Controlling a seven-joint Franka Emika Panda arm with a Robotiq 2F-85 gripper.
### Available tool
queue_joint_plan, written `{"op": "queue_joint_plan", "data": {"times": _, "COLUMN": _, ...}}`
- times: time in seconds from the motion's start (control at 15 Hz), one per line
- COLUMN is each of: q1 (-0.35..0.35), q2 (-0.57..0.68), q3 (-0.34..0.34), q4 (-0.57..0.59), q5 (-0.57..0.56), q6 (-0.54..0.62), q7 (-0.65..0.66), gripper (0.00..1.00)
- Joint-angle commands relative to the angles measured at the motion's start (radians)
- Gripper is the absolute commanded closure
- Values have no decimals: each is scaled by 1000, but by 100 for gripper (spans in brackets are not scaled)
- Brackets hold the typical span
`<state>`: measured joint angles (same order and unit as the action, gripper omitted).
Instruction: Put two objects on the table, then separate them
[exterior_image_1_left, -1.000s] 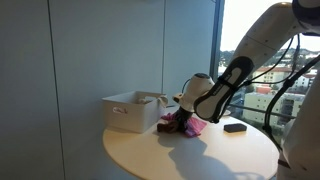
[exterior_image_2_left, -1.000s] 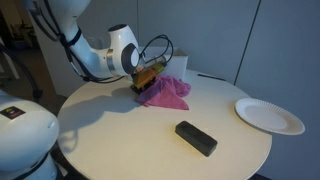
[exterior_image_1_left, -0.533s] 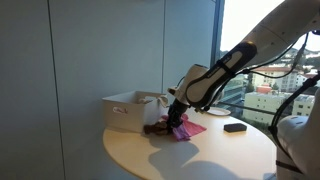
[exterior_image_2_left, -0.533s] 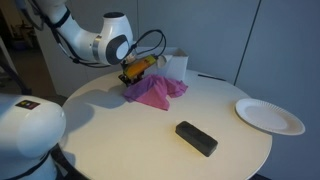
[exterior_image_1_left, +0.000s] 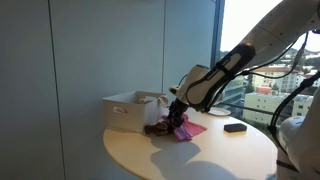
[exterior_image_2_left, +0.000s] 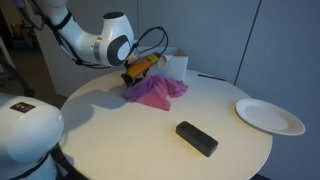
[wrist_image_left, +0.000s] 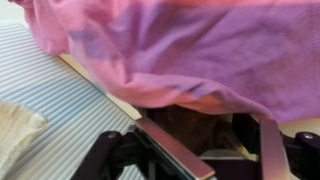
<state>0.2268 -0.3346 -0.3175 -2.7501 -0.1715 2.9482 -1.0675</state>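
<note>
The pink-purple cloth covers the brown object, so next I reach under the cloth's edge, grip the brown object and lift it (exterior_image_1_left: 157, 129) to separate them.
A pink-purple cloth (exterior_image_1_left: 187, 129) (exterior_image_2_left: 157, 92) lies crumpled on the round table (exterior_image_1_left: 200, 156) (exterior_image_2_left: 110, 135), close to the white bin. My gripper (exterior_image_1_left: 173, 117) (exterior_image_2_left: 134, 74) sits at the cloth's edge on the bin side. In the wrist view the gripper (wrist_image_left: 205, 125) has its fingers (wrist_image_left: 172, 150) standing well apart. The cloth (wrist_image_left: 200, 50) drapes just beyond the tips and nothing is pinched between them. A black rectangular block (exterior_image_1_left: 235, 127) (exterior_image_2_left: 196, 138) lies apart from the cloth, nearer the table's rim.
A white bin (exterior_image_1_left: 128, 110) (exterior_image_2_left: 176, 64) stands on the table behind the cloth. A white plate (exterior_image_2_left: 268, 116) rests near the table's edge. Walls and a window surround the table; the arm's base (exterior_image_2_left: 25, 135) is close by.
The gripper has risen a little, shifting the cloth slightly to the left in exterior view 2, then its fingers have spread and let go of the cloth. The black block and plate have not moved.
</note>
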Motion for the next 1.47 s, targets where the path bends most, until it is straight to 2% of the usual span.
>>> {"op": "queue_joint_plan", "data": {"times": 0.0, "q1": -22, "q2": 2, "q3": 28, "q4": 0, "q5": 26, "q6": 0, "q7": -16, "gripper": 5}}
{"op": "queue_joint_plan", "data": {"times": 0.13, "q1": -13, "q2": 27, "q3": 32, "q4": -2, "q5": 39, "q6": 45, "q7": -9, "gripper": 0}}
{"op": "queue_joint_plan", "data": {"times": 0.27, "q1": -2, "q2": 71, "q3": 37, "q4": 7, "q5": 52, "q6": 65, "q7": -7, "gripper": 0}}
{"op": "queue_joint_plan", "data": {"times": 0.4, "q1": 36, "q2": 116, "q3": 10, "q4": 17, "q5": 44, "q6": 63, "q7": -8, "gripper": 0}}
{"op": "queue_joint_plan", "data": {"times": 0.67, "q1": 61, "q2": 182, "q3": -4, "q4": 30, "q5": 48, "q6": 76, "q7": -28, "gripper": 0}}
{"op": "queue_joint_plan", "data": {"times": 0.73, "q1": 66, "q2": 192, "q3": -11, "q4": 30, "q5": 48, "q6": 94, "q7": -37, "gripper": 25}}
{"op": "queue_joint_plan", "data": {"times": 0.8, "q1": 66, "q2": 193, "q3": -12, "q4": 29, "q5": 41, "q6": 107, "q7": -42, "gripper": 25}}
{"op": "queue_joint_plan", "data": {"times": 1.07, "q1": 71, "q2": 176, "q3": -27, "q4": 21, "q5": 50, "q6": 134, "q7": -45, "gripper": 57}}
{"op": "queue_joint_plan", "data": {"times": 1.2, "q1": 159, "q2": 129, "q3": -89, "q4": 18, "q5": 151, "q6": 53, "q7": -94, "gripper": 72}}
{"op": "queue_joint_plan", "data": {"times": 1.33, "q1": 295, "q2": 46, "q3": -195, "q4": 31, "q5": 327, "q6": -89, "q7": -204, "gripper": 87}}
{"op": "queue_joint_plan", "data": {"times": 1.4, "q1": 316, "q2": 22, "q3": -229, "q4": 55, "q5": 381, "q6": -154, "q7": -250, "gripper": 86}}
